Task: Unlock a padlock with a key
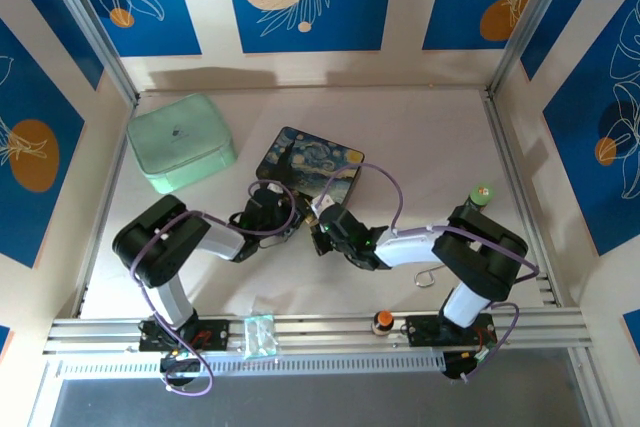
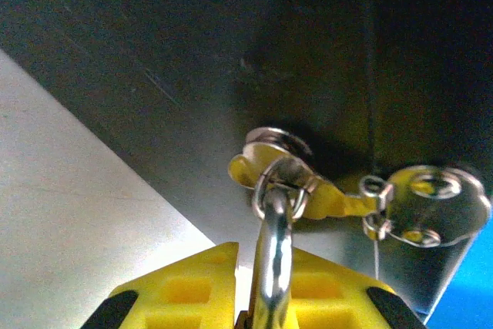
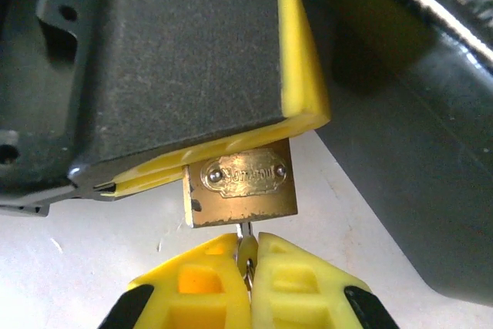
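Observation:
The left gripper's fingers close across the silver shackle above the key, so it should open next and then back away from the padlock [image 3: 243,182], leaving the shackle free.
The brass padlock [image 3: 240,186] hangs just under the yellow finger [image 3: 302,75] of my left gripper [image 1: 298,217], which is shut on it. Seen from the left wrist, its silver shackle [image 2: 273,260] runs out between the fingers of that gripper [image 2: 269,258], with a ring looped round its top. The thin silver key [image 3: 245,231] is stuck into the bottom of the padlock's body. My right gripper [image 3: 248,258] is shut on the key's head directly below. Both grippers meet in front of the starry-night tin [image 1: 310,165], with the right gripper [image 1: 323,229] beside the left.
A mint-green case [image 1: 180,142] lies at the back left. A bent-wire loop [image 1: 427,277] lies by the right arm, and a green-capped bottle [image 1: 480,195] stands at the right. A flat silver piece with holes [image 2: 439,202] is fixed to the tin's dark side next to the shackle.

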`<move>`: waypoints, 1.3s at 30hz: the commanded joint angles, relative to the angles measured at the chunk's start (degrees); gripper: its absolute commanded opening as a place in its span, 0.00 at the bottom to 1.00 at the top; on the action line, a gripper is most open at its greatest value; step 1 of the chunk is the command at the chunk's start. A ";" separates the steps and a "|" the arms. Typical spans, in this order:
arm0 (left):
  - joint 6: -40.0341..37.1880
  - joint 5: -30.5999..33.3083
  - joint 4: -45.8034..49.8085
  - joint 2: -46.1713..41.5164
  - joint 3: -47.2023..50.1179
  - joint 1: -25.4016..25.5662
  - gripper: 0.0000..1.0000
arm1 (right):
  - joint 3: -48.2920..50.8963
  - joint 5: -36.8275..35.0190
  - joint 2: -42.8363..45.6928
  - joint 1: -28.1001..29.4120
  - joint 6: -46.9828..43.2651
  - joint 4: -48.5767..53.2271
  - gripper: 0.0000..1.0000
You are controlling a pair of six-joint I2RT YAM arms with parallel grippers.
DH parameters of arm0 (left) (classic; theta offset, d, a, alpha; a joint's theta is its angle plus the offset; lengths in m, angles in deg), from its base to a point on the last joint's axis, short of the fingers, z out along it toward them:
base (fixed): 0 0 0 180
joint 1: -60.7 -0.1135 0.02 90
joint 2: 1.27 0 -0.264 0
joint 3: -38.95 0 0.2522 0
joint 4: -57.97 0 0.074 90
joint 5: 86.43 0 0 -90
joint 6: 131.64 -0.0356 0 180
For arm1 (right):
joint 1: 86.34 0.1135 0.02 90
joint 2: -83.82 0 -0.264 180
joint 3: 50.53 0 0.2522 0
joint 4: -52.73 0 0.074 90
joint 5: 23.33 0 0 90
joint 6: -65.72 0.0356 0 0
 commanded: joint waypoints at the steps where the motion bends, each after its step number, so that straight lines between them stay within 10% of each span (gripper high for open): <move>1: -1.17 0.14 -1.04 0.19 1.21 0.11 0.11 | -0.45 -3.97 -1.78 -0.13 4.13 1.61 0.00; 15: -9.93 2.94 10.65 -4.71 0.16 0.39 0.45 | 2.21 2.24 -2.91 -0.91 11.14 -2.20 0.00; 39: -22.80 11.76 30.66 -12.21 -3.33 4.45 0.17 | 9.54 10.24 -1.13 -3.37 24.53 -13.34 0.00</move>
